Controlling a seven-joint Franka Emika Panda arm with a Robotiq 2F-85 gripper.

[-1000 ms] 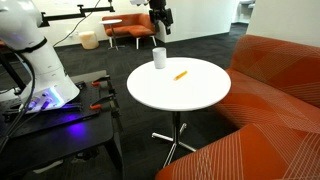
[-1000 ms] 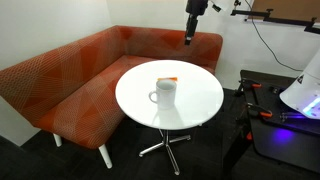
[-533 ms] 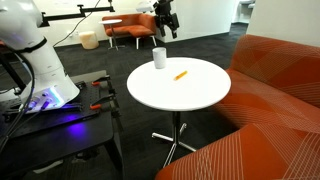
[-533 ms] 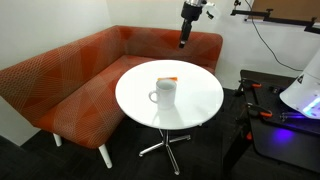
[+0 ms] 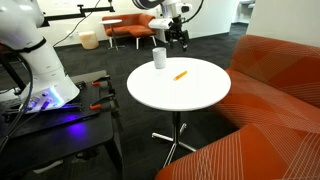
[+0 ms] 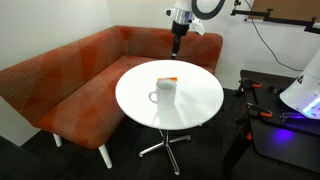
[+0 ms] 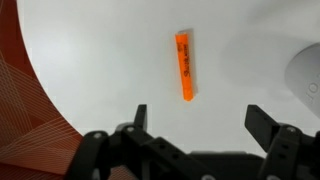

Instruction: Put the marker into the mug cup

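Note:
Next, my gripper grips the orange marker's body (image 5: pixel 182 74) (image 7: pixel 186 78) just past its middle, toward the marker's end at the far side of the table.
The orange marker (image 5: pixel 181 74) lies flat on the round white table (image 5: pixel 190 95), a short way from the white mug cup (image 5: pixel 158 58). In the other exterior view the marker (image 6: pixel 170 79) peeks out behind the mug (image 6: pixel 164 93). In the wrist view the marker (image 7: pixel 184 67) lies lengthwise on the tabletop, ahead of the jaws. My gripper (image 5: pixel 181 40) hangs in the air above the table's far side, well above the marker. It shows in the other exterior view (image 6: pixel 174 47) too. The jaws (image 7: pixel 200 118) stand wide open and empty.
A red-orange corner sofa (image 6: pixel 70 80) wraps round the table. Another sofa section (image 5: pixel 275 100) stands close beside the table. A black cart with a white robot base (image 5: pixel 35 70) stands on the other side. A beige round stool (image 5: pixel 89 40) stands far off.
The gripper has moved from farther back toward the table and come lower, now over the table's far side above the marker. Marker and mug have not moved.

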